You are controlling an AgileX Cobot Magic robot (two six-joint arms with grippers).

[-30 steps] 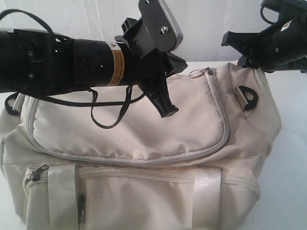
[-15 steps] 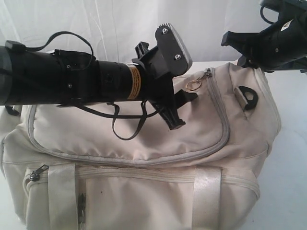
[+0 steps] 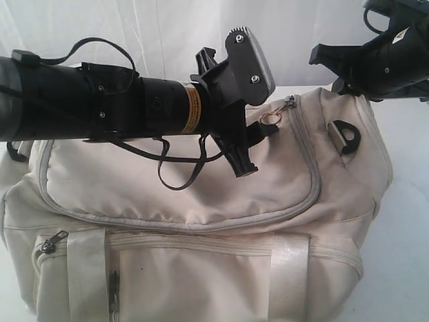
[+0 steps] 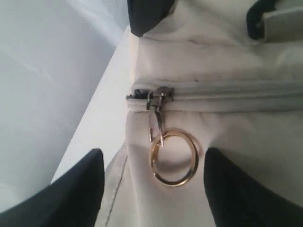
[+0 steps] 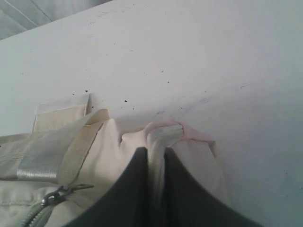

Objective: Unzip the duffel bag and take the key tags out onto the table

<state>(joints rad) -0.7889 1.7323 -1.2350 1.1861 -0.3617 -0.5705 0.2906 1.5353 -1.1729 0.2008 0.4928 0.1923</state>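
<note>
My left gripper should lower its open fingers and pinch the ring (image 3: 278, 113) close to the zip slider, since the gold ring is lying flat on the fabric below its fingertips.
The cream duffel bag (image 3: 201, 194) lies on the white table (image 3: 409, 201) with its grey top zip closed. A gold ring (image 3: 269, 119) hangs from the zip slider (image 4: 158, 97) at the bag's far right corner. My left gripper (image 3: 258, 149) is open over that corner, and the gold ring (image 4: 173, 157) lies on the fabric between its two black fingers (image 4: 80, 189), touching neither. My right gripper (image 5: 155, 151) is shut on a bunched fold of the bag's fabric (image 5: 163, 135) at the bag's right end. The key tags are hidden.
A black D-ring (image 3: 347, 136) sits on the bag's right end. Webbing straps (image 3: 288, 268) run down the front panel, and a side pocket zip (image 3: 50, 243) is closed at the lower left. A white backdrop (image 3: 134, 27) hangs behind the table.
My left gripper has opened and moved right and down to straddle the zip ring. The ring has dropped a little down the bag's corner. The right arm has not moved.
</note>
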